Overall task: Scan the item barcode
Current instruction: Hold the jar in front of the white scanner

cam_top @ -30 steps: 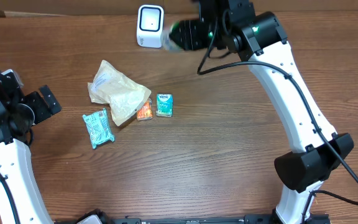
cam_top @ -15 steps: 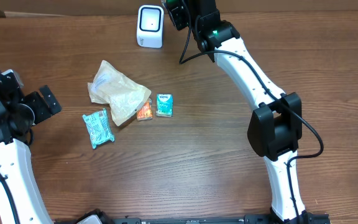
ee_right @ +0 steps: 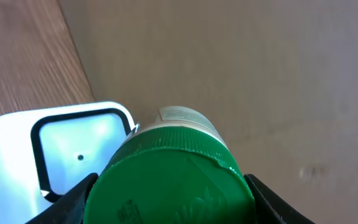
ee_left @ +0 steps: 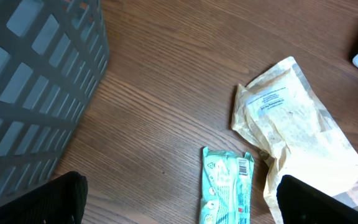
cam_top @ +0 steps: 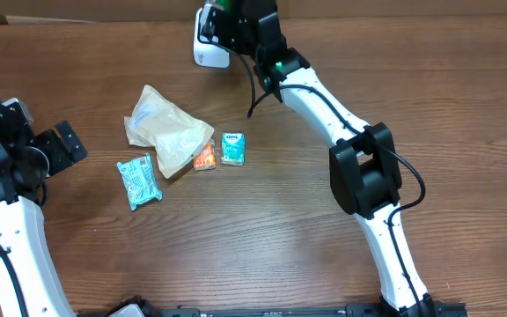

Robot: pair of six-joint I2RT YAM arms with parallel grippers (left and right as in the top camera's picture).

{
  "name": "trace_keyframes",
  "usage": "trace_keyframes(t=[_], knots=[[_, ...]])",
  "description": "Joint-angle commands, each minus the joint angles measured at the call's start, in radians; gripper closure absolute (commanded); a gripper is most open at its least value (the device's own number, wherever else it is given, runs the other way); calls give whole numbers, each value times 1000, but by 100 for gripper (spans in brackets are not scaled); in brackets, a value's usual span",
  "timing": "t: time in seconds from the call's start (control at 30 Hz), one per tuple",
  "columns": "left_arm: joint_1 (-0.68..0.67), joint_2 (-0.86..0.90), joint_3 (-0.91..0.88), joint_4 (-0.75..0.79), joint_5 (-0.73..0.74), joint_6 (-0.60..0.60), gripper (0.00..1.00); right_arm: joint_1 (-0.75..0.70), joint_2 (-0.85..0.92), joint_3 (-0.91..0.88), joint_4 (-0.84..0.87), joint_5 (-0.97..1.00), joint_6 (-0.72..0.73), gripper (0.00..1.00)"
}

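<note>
I will open my right gripper to release the bottle with the green cap on the bare table [cam_top: 385,153], below the black elbow of that gripper's arm.
A bottle with a green cap [ee_right: 173,180] fills the right wrist view, and my right gripper [ee_right: 169,202] is shut on it, a finger [ee_right: 73,196] on each side of the cap. The white barcode scanner [ee_right: 61,149] stands just behind and to the left of the bottle, its window facing it. From overhead, the right gripper [cam_top: 238,22] sits at the table's far edge, right beside the scanner [cam_top: 208,42], and hides most of the bottle. My left gripper [ee_left: 179,208] stands open at the left, holding nothing.
A tan bag [cam_top: 167,130], a long teal packet [cam_top: 139,180], a small orange packet [cam_top: 204,158] and a small teal box [cam_top: 232,148] lie left of centre. A grey basket [ee_left: 30,81] stands at the far left, close to my left arm.
The right arm has swung left along the far edge, carrying the bottle from the scanner's right side to right against it. The left arm has not moved.
</note>
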Motion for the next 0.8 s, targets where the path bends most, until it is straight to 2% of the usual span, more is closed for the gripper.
trace_keyframes(t=[0.0,0.37,0.6,0.7,0.73,0.77], knots=[[3,-1,12,2,11,26,0,-2,-18,25,54,-68,-84,62],[3,-1,12,1,11,26,0,6,-17,25,60,-98,-62,63],[3,-1,12,2,11,26,1,8,-61,26,54,-100,293,64],[3,-1,12,2,11,26,0,5,-151,26,-43,-100,515,64],[3,-1,12,2,11,26,0,4,-166,26,-63,-100,545,64],[3,-1,12,2,11,26,0,0,-219,26,-135,-101,632,64]])
